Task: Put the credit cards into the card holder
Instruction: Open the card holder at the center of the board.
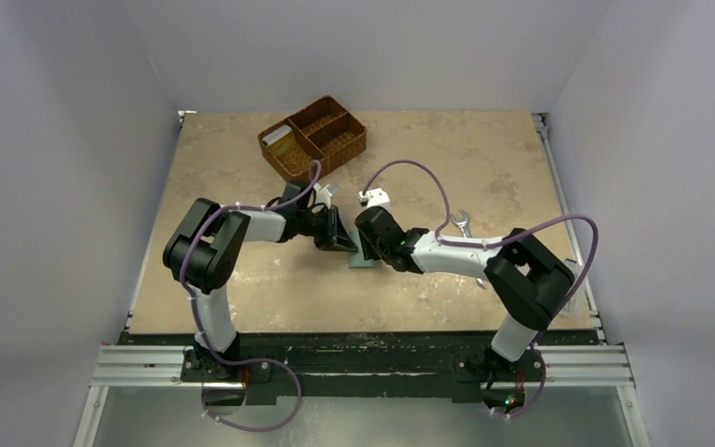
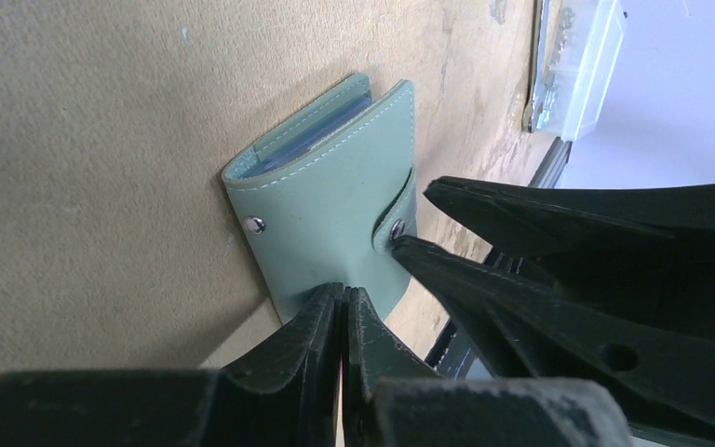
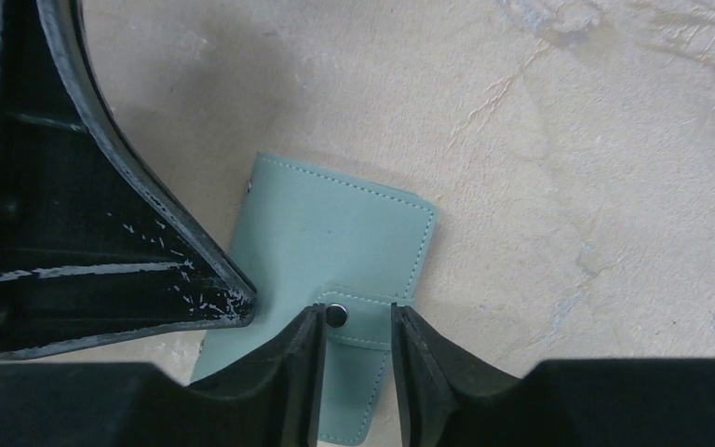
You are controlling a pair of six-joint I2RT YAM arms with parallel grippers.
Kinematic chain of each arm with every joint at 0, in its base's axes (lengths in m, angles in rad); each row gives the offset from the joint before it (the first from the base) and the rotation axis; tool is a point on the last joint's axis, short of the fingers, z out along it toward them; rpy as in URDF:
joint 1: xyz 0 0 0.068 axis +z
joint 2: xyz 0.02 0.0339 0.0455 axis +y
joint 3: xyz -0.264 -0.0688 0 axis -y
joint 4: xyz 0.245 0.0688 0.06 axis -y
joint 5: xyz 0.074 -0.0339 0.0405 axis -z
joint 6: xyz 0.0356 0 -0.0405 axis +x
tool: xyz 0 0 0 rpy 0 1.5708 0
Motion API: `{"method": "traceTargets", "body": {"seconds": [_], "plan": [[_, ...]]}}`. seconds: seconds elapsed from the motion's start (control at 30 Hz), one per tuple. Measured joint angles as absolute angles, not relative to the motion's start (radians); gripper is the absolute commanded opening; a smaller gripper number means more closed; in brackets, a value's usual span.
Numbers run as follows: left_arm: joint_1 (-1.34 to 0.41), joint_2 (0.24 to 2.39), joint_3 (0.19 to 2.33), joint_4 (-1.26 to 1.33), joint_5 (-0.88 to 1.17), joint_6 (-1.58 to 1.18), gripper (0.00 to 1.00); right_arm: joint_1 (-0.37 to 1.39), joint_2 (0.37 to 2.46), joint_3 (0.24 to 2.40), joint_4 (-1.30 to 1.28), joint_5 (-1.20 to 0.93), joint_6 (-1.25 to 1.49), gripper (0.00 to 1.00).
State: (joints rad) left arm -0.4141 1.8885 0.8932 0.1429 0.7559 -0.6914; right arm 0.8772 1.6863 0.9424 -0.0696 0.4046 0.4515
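Note:
I should pinch the tab's end [image 3: 336,315] with my right gripper and pull the cover open before any card goes in, because the strap tab closes the folded card holder.
The teal-green card holder [image 2: 326,200] lies folded on the table, with grey-blue card edges [image 2: 321,126] showing in its open end. In the top view it [image 1: 365,258] is mostly hidden between the two grippers. My left gripper [image 2: 345,296] is shut, its tips resting on the holder's near edge. My right gripper [image 3: 357,317] is open a little, its jaws either side of the holder's strap tab and snap [image 3: 336,315]. One right fingertip [image 2: 400,240] sits by the snap. A white card [image 1: 277,135] lies in the wicker basket.
The brown three-compartment wicker basket [image 1: 315,137] stands at the back of the table. A silver wrench [image 1: 461,222] lies right of the right gripper [image 1: 372,244]. A clear plastic box [image 2: 577,65] sits at the table's right edge. The left gripper [image 1: 340,237] nearly touches the right one.

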Motion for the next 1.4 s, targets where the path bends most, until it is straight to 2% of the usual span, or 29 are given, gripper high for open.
{"method": "traceTargets", "body": {"seconds": [0.1, 0.2, 0.27, 0.4, 0.53, 0.63, 0.73, 0.83, 1.0, 1.1, 1.3, 1.4], "plan": [[-0.415, 1.897, 0.908, 0.122, 0.76, -0.688, 0.02, 0.878, 1.716, 0.955, -0.066, 0.402, 0.444, 0.47], [-0.416, 1.902, 0.921, 0.101, 0.762, -0.686, 0.01, 0.882, 1.728, 0.963, -0.065, 0.402, 0.44, 0.56], [-0.416, 1.905, 0.928, 0.087, 0.763, -0.684, 0.0, 0.882, 1.728, 0.963, -0.062, 0.398, 0.44, 0.56], [-0.416, 1.909, 0.938, 0.069, 0.763, -0.683, 0.0, 0.882, 1.728, 0.961, -0.059, 0.388, 0.448, 0.37], [-0.416, 1.911, 0.948, 0.049, 0.762, -0.669, 0.0, 0.881, 1.728, 0.958, -0.051, 0.407, 0.465, 0.12], [-0.418, 1.911, 0.957, 0.03, 0.754, -0.662, 0.0, 0.882, 1.723, 0.945, -0.026, 0.416, 0.48, 0.0], [-0.421, 1.911, 0.968, 0.006, 0.743, -0.657, 0.0, 0.853, 1.684, 0.886, 0.041, 0.368, 0.513, 0.0], [-0.424, 1.911, 0.977, -0.014, 0.735, -0.648, 0.0, 0.741, 1.575, 0.735, 0.189, 0.197, 0.583, 0.0], [-0.425, 1.911, 0.98, -0.021, 0.733, -0.643, 0.0, 0.601, 1.453, 0.571, 0.297, 0.038, 0.664, 0.0], [-0.425, 1.911, 0.98, -0.019, 0.735, -0.641, 0.11, 0.61, 1.451, 0.583, 0.3, -0.002, 0.658, 0.0], [-0.434, 1.876, 0.971, -0.017, 0.729, -0.608, 0.46, 0.616, 1.453, 0.624, 0.242, 0.01, 0.611, 0.0], [-0.45, 1.807, 0.962, -0.049, 0.668, -0.551, 0.6, 0.616, 1.454, 0.625, 0.232, 0.0, 0.581, 0.0]]}}
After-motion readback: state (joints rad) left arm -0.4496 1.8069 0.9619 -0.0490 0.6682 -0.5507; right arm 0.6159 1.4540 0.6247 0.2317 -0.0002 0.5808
